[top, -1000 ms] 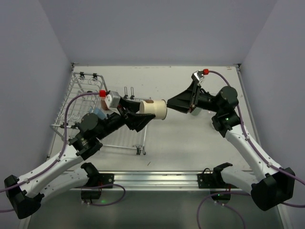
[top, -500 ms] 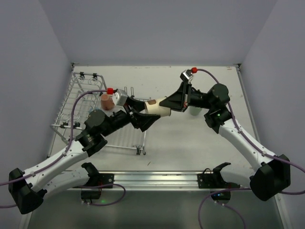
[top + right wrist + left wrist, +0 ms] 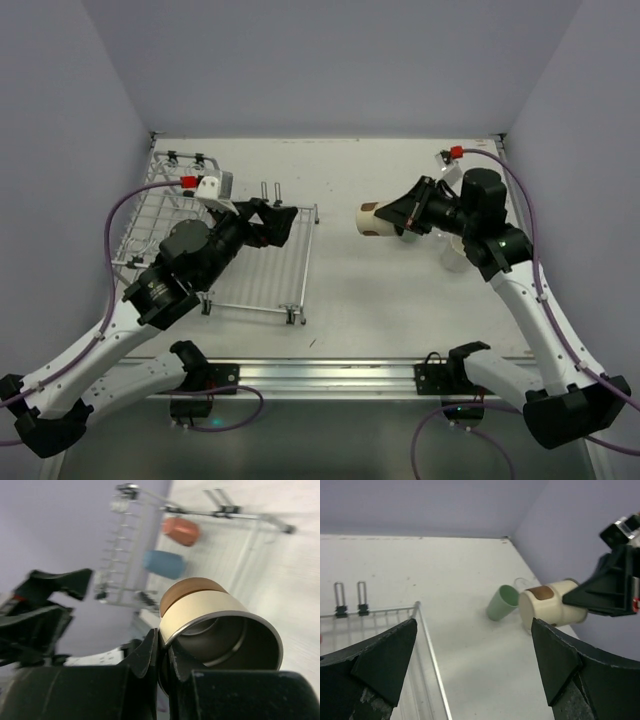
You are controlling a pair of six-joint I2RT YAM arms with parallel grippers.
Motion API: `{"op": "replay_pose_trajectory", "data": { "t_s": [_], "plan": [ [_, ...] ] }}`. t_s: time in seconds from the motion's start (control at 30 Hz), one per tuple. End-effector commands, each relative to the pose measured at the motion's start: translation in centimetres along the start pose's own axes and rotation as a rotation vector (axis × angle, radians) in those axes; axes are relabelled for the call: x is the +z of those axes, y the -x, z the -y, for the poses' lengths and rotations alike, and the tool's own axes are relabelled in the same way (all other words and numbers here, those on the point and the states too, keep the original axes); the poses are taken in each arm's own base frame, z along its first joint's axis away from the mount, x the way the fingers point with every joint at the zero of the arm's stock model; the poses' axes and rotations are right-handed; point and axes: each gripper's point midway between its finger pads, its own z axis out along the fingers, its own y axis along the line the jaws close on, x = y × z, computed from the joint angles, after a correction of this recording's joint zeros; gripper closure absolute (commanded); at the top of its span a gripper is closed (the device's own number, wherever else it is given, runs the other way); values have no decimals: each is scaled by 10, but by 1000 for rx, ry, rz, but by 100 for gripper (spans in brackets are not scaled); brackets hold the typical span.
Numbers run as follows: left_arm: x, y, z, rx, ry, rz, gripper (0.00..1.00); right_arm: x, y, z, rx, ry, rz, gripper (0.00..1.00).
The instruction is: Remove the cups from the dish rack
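Note:
My right gripper has the cream cup. I need to set it down on the table [image 3: 425, 284] between the pale green cup and the front rail.
My right gripper [image 3: 398, 216] is shut on the rim of a cream cup with a brown base [image 3: 377, 218], holding it on its side above the table to the right of the dish rack [image 3: 262, 290]. In the right wrist view the fingertips [image 3: 167, 652] pinch the cup's wall [image 3: 210, 612]. My left gripper [image 3: 283, 218] hangs open and empty over the rack's right part [image 3: 427, 650]; its fingers [image 3: 385, 665] stand wide apart. A reddish-brown cup [image 3: 181, 530] and a blue cup [image 3: 164, 563] lie in the rack. A pale green cup [image 3: 502, 602] rests on the table.
A clear cup [image 3: 455, 252] stands on the table under the right arm. The left arm [image 3: 190, 260] lies across the rack and hides its middle from the top view. Walls close the table on three sides.
The left gripper let go of the cream cup, opened wide and drew back left over the rack. The right gripper shut on the cup's rim and carried it right.

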Motion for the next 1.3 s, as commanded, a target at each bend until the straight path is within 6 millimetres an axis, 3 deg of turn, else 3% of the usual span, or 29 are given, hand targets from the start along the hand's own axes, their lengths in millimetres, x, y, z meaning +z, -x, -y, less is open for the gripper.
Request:
{"op": "replay_pose_trajectory", "data": {
  "t_s": [0.0,0.17,0.23,0.6,0.7,0.87,1.0,1.1,1.23,1.27],
  "plan": [
    [-6,-26,-60,57,325,-97,0,-27,-2,87,-129,-448,40,100],
    [1,-39,-57,24,291,-107,0,-63,-12,166,-197,-822,30,100],
    [4,-41,-55,22,281,-109,0,-69,-14,180,-208,-885,22,100],
    [4,-27,-46,19,258,-95,0,-53,-43,261,-164,-1086,-154,100],
    [0,-25,-49,24,272,-89,0,-47,-47,274,-162,-1113,-186,100],
    [0,-25,-50,27,276,-89,0,-34,-53,279,-201,-1144,-224,100],
    [1,-26,-48,28,268,-95,0,-29,-58,284,-213,-1175,-251,88],
    [1,-25,-49,36,279,-102,0,-29,-56,285,-220,-1187,-246,72],
    [3,-27,-50,74,296,-145,0,-31,-48,277,-238,-1200,-220,64],
    [4,-27,-50,79,297,-152,0,-33,-43,273,-259,-1213,-202,56]
  ]
}}
